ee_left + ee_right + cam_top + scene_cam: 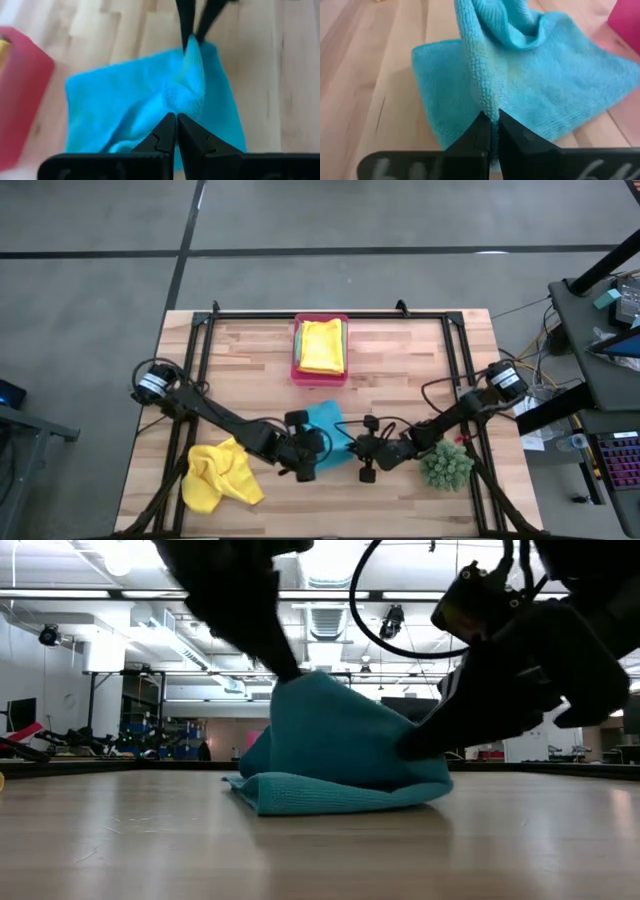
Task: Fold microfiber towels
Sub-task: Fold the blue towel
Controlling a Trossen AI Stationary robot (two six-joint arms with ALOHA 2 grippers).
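Note:
Next, my left gripper takes the towel's side edge [250, 780] after I lay down the fold that my grippers pinch, because that fold bunches the turquoise towel.
A turquoise microfiber towel [328, 425] lies bunched on the wooden table near its middle, with a ridge of cloth drawn up from it. My left gripper [176, 119] is shut on one end of that ridge and my right gripper [490, 120] is shut on the other. In the low view the towel [340, 745] rises to a peak under the left fingers, and its lower part rests on the table. A crumpled yellow towel [220, 476] lies at the front left. More folded towels [322, 345] sit in the pink tray. My left gripper pinches the raised fold [186, 97] of the turquoise towel between its two fingers, slanting down from the table's left. The fold stands up as a peak [300, 680], while the towel's lower part stays on the table. How many layers it holds, I cannot tell. My right gripper pinches the upright fold [480, 85] of the same towel between its two fingers, slanting down from the table's right. The cloth runs up and away from the fingertips as a ridge. The rest of the towel lies spread on the table.
The pink tray [297, 370] stands at the middle back. A spiky green plant [445, 465] sits at the front right beside my right arm. Black frame rails [205, 350] run along the table's sides and back. Bare wood lies between the tray and the turquoise towel.

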